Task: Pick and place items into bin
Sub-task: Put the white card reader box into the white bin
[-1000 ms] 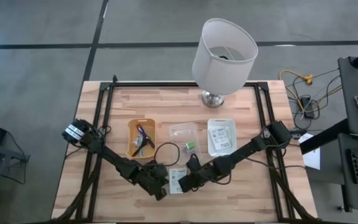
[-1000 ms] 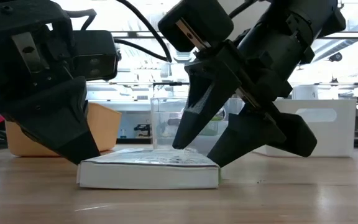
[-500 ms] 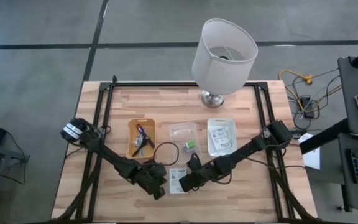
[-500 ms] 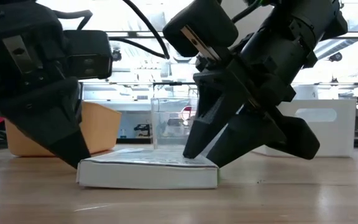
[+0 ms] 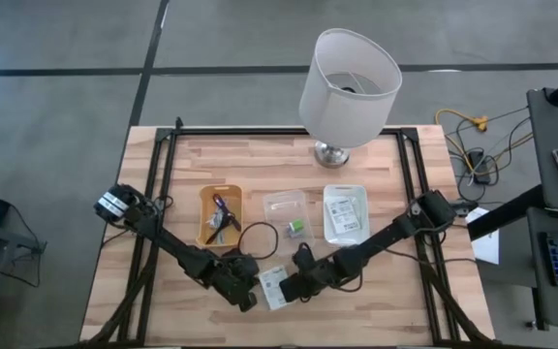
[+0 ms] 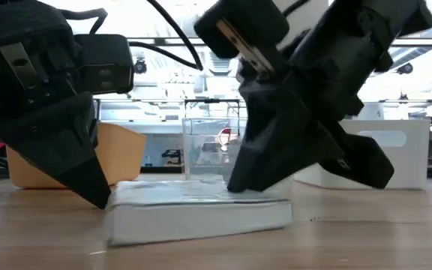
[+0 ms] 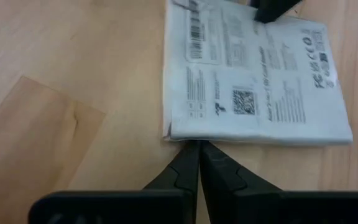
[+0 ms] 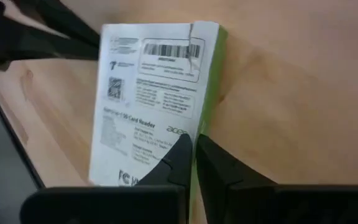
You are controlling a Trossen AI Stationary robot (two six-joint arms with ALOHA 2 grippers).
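Observation:
Next, my right gripper sets the flat white box down on top of the label card in the white tray [image 5: 344, 214].
A flat white box with a printed label and a green side [image 5: 273, 287] lies on the table near its front edge, also seen as the box [image 6: 201, 214] in the low view. My left gripper [image 5: 251, 292] is shut at the box's left side. My right gripper [image 5: 293, 285] pinches the box at its right side. A little green-and-white block [image 5: 298, 229] lies farther back. An orange bin [image 5: 204, 217] holds a purple-black stick [image 5: 224, 208]. My left gripper touches the box's left edge [image 7: 194, 135] with its shut fingertips [image 7: 199, 149], slanting down from the table's left. The box lies on the table. My right gripper pinches the box by its green long side [image 8: 205, 112], slanting down from the right.
A clear container [image 5: 285, 206] and a white tray [image 5: 345, 213] with a label card stand behind the box. A lamp [image 5: 349, 87] rises at the far edge. Black frame rails [image 5: 163, 184] run along both table sides.
My right gripper has shut and moved a little toward the table's near edge, its tips on the box. The box has turned about on the table and slid slightly, against the left gripper's tips.

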